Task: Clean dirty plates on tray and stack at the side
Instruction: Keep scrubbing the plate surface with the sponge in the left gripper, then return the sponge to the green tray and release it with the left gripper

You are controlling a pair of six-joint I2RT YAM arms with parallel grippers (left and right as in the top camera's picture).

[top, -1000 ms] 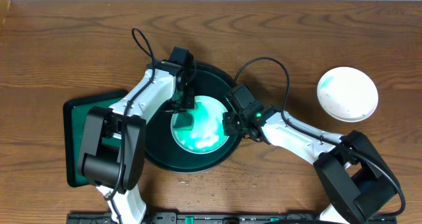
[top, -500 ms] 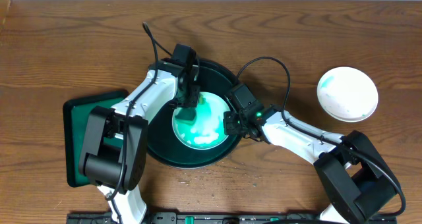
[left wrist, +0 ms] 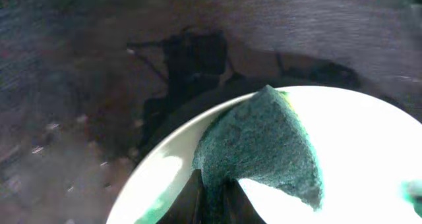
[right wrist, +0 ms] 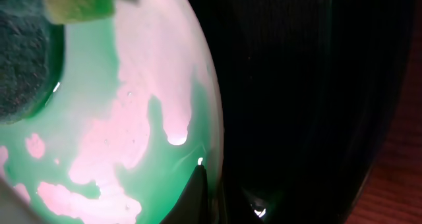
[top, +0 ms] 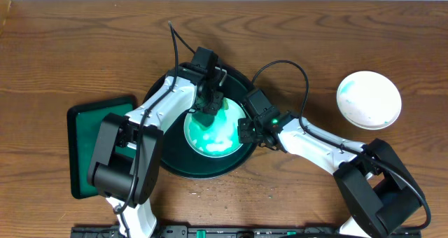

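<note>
Next, my left gripper lets go of the dark green sponge in the middle of the rectangular green tray point(top: 108, 147).
A white plate point(top: 213, 134) smeared with teal-green lies on the large round black tray point(top: 171, 164). My left gripper point(top: 208, 106) is shut on a dark green sponge point(left wrist: 264, 141) and presses it on the plate's far part. My right gripper point(top: 243, 131) is shut on the plate's right rim point(right wrist: 212, 135), one finger on the green-streaked face and one outside it. A second, cleaner white plate point(top: 369, 99) lies on the table at the far right. A third plate is not in view.
A smaller rectangular green tray point(top: 84, 126) sits at the left, partly under my left arm. Small droplets mark the wooden table point(top: 203, 192) in front of the round tray. Cables loop above both arms.
My left gripper has slid the sponge from the plate's left side up and to the right, toward its far edge. The right gripper and the plate have held still.
</note>
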